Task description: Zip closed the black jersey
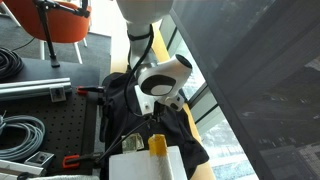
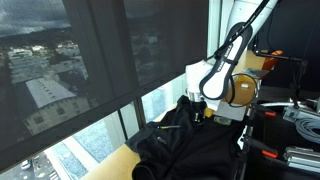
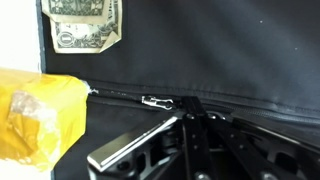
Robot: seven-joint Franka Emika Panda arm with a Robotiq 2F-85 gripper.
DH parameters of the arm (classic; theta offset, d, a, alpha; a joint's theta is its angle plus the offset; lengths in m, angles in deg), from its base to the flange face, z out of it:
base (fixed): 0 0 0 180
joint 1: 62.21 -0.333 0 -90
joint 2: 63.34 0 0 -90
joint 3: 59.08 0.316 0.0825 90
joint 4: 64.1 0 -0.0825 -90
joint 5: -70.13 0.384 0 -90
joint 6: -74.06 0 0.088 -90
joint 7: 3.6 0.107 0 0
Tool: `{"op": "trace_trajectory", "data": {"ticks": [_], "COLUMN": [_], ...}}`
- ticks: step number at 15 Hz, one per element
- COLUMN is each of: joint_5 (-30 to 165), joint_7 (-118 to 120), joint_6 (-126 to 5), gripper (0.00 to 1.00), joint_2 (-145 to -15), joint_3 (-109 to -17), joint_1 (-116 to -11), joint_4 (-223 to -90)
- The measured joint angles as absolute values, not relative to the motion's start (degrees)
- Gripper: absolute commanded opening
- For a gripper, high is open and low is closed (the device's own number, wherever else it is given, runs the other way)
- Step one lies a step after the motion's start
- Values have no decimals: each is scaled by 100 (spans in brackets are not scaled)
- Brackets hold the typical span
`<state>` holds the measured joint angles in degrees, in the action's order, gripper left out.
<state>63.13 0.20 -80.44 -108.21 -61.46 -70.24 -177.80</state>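
Note:
My fingers meet only the silver zipper pull's tip, so I will open and regrip nearer the slider [image 3: 152, 101] before drawing it along.
The black jersey [image 3: 220, 50] lies spread over the table edge by the window and shows in both exterior views [image 1: 185, 128] [image 2: 190, 150]. In the wrist view its zipper line runs across the frame, with the small silver zipper pull [image 3: 156, 101] on it. My gripper [image 3: 192, 116] is down on the fabric with its fingers closed together right at the end of the pull. In the exterior views the gripper [image 1: 152, 108] [image 2: 196, 106] points down onto the jersey.
A yellow packet [image 3: 38, 118] [image 1: 158, 145] sits close beside the zipper, on a white box [image 1: 145, 165]. A banknote [image 3: 85, 25] lies on the jersey. Red clamps [image 1: 88, 95], cables [image 1: 20, 130] and an orange chair [image 1: 55, 20] are nearby. The window lines the table's edge.

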Motion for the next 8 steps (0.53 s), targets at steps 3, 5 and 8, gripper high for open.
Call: {"op": "trace_trajectory", "data": {"ticks": [3, 5, 8], "joint_5": [6313, 6313, 6305], "joint_7": [1, -21, -44], "joint_6": [-8044, -8044, -8044], "gripper": [0, 0, 0], "joint_2": [-10821, -10821, -10810], "joint_3": [-6146, -6146, -6147], "joint_1": [-7025, -7025, -7044], "joint_4": [-17785, -17785, -17785]}}
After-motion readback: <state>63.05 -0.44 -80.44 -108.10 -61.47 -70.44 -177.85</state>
